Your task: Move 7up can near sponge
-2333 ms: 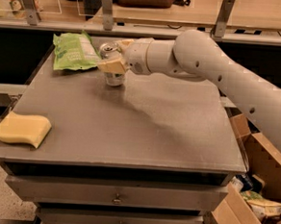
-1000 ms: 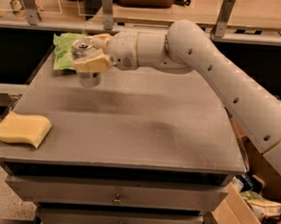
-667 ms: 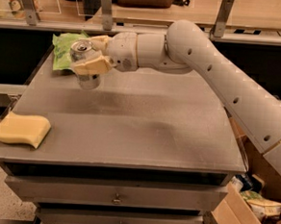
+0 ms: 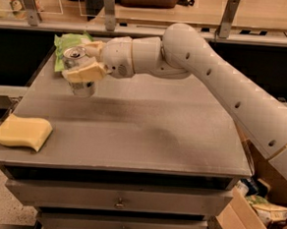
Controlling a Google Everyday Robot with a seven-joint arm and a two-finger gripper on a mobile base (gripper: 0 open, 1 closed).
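The 7up can will be released on the grey table (image 4: 62, 119), close beside the sponge's back corner.
The 7up can (image 4: 77, 57) is a small silver can with a pull-tab top, held tilted and lifted above the grey table (image 4: 147, 131). My gripper (image 4: 86, 62) is shut on the can, its cream-yellow fingers (image 4: 86, 73) on either side of it, at the back left of the table. The sponge (image 4: 23, 131) is a pale yellow wavy-edged block lying at the table's front left corner, well in front of and left of the can.
A flat green snack bag (image 4: 65, 43) lies at the back left corner, just behind the gripper. A railing and shelf run behind the table. Cardboard boxes (image 4: 254, 218) stand on the floor to the right. Drawers sit below the tabletop.
The arm has carried the can from the back middle of the table leftward and slightly forward, lifted off the surface. The sponge and the bag have not moved.
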